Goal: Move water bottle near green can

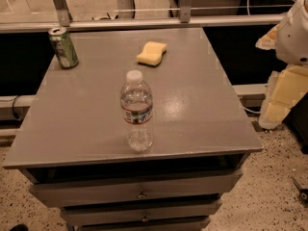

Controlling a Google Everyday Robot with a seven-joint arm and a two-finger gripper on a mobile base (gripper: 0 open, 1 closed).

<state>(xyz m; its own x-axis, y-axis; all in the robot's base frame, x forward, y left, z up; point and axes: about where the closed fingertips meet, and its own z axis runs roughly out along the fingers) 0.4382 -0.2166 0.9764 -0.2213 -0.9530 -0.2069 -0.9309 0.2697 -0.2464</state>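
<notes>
My gripper will move to the water bottle next, and there it should close on the water bottle's body point(139, 126) just below its label.
The water bottle point(137, 112), clear and ribbed with a white cap and a red, white and blue label band, stands upright near the front edge of the grey table point(202, 114), about at its middle. The green can point(63, 47), green and white with a silver top, stands upright at the table's far left corner, well apart from the bottle. My gripper point(281, 100) shows as pale yellow parts under the white arm point(294, 30) at the right edge of the view. It hangs beyond the table's right side, far from both objects and holding nothing.
A yellow sponge point(152, 53) lies on the far part of the table, right of the can. The table has drawers point(140, 192) below its front edge. A rail point(144, 23) runs behind the table. Speckled floor point(274, 186) lies to the right.
</notes>
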